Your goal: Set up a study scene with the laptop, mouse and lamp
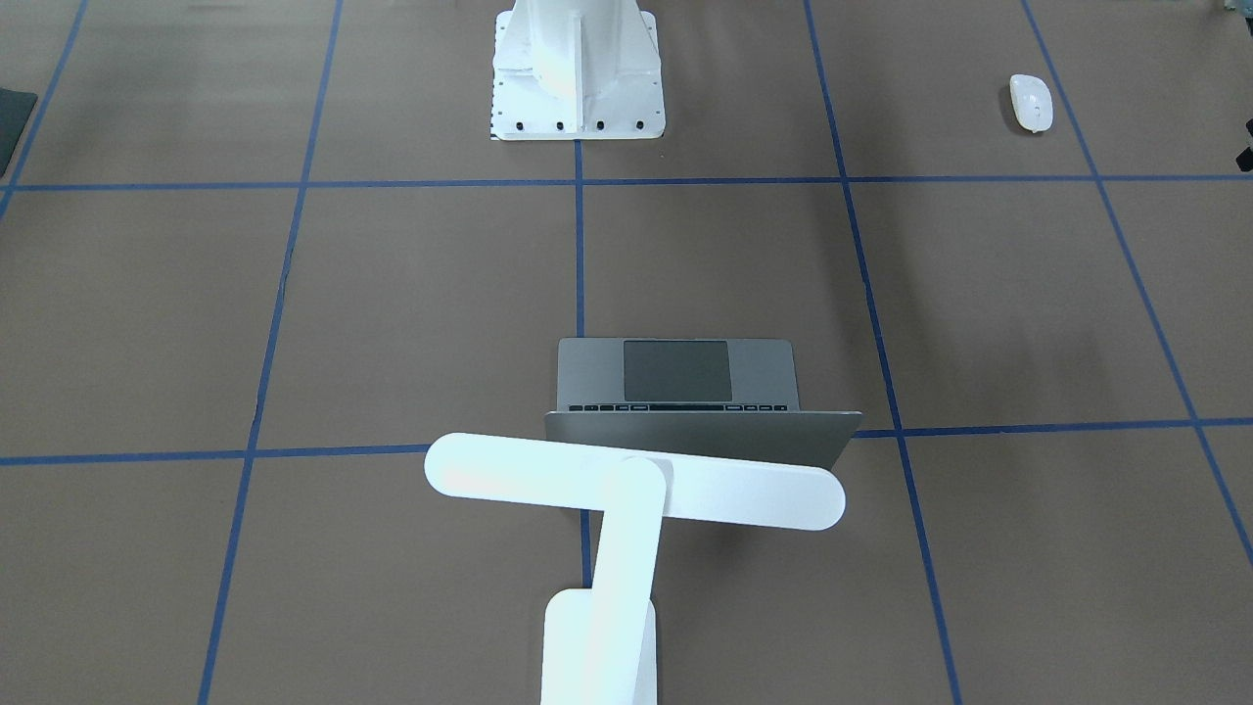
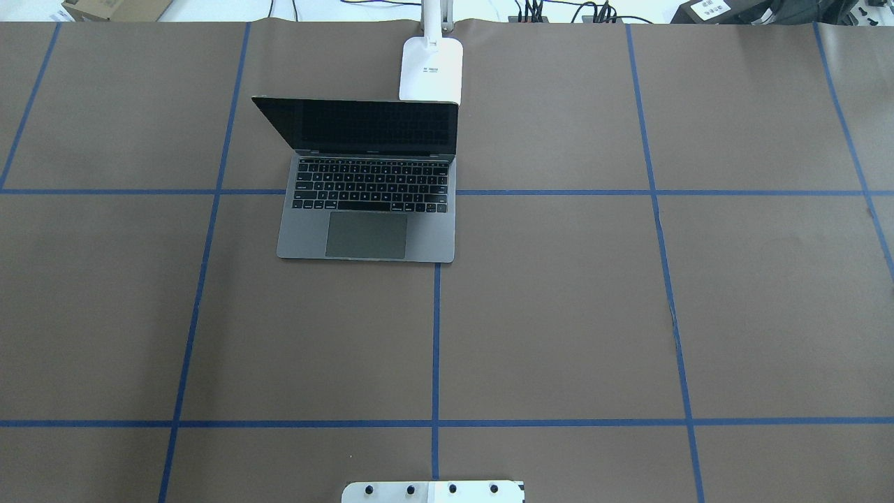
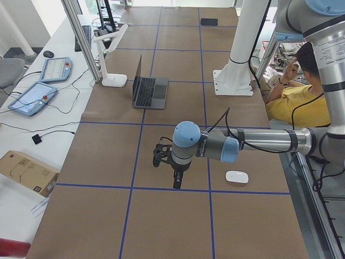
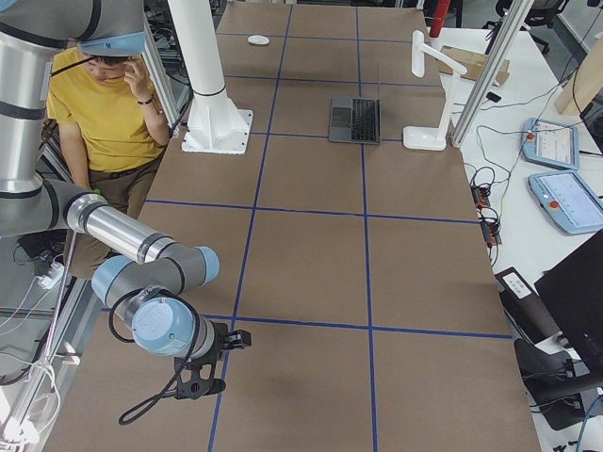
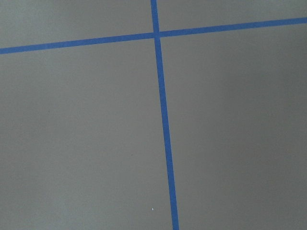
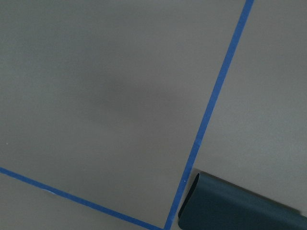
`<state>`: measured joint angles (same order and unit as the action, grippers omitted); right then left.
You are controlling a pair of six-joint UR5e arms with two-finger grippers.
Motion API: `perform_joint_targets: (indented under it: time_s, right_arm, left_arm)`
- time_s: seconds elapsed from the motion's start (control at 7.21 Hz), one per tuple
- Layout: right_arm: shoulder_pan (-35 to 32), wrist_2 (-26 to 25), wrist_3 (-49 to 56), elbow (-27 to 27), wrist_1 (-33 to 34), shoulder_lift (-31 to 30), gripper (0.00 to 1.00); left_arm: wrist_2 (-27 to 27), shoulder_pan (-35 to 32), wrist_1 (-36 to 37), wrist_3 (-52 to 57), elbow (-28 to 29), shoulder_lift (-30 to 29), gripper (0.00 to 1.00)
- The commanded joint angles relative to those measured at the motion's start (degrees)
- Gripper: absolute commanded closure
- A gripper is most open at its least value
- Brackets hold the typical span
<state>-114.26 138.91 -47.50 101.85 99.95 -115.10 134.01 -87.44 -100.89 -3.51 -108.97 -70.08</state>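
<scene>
Next, my right gripper moves next to the black mat's curled end (image 1: 13,151) (image 6: 211,207) beside the blue tape crossing and closes there.
The laptop (image 2: 367,181) stands open, its dark screen upright, left of the table's middle and toward the far side; it also shows in the front view (image 1: 675,377). The lamp (image 1: 636,480) stands right behind the laptop's lid, with its base (image 2: 431,70) at the far edge. The mouse (image 1: 1031,102) lies alone on the robot's left side, near the robot's edge (image 3: 236,177). My left gripper (image 3: 177,182) hangs over bare table beside the mouse, apart from it. My right gripper (image 4: 198,384) hangs over the table's right end. Both are open.
The white flared pedestal (image 1: 578,88) stands at the robot's edge, mid-table. A dark, folded mat (image 6: 240,208) lies under the right wrist camera, at the table's right end (image 1: 12,122). A seated person in yellow (image 3: 294,97) is behind the pedestal. Blue tape lines grid the brown table.
</scene>
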Motion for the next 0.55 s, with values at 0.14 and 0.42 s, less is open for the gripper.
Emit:
perform_joint_targets:
  time_s: [0.14,0.42]
  right_arm:
    - [13.04,-2.94,-14.12,0.37,-0.2,2.76,0.02]
    - [21.84,-2.5,-23.48,0.37,-0.11,2.34,0.02]
  left_arm:
    - [-0.06,-0.1,-0.01,-0.01,0.25,0.12,0.0]
    - [-0.06,-0.1,-0.01,-0.01,0.25,0.12,0.0]
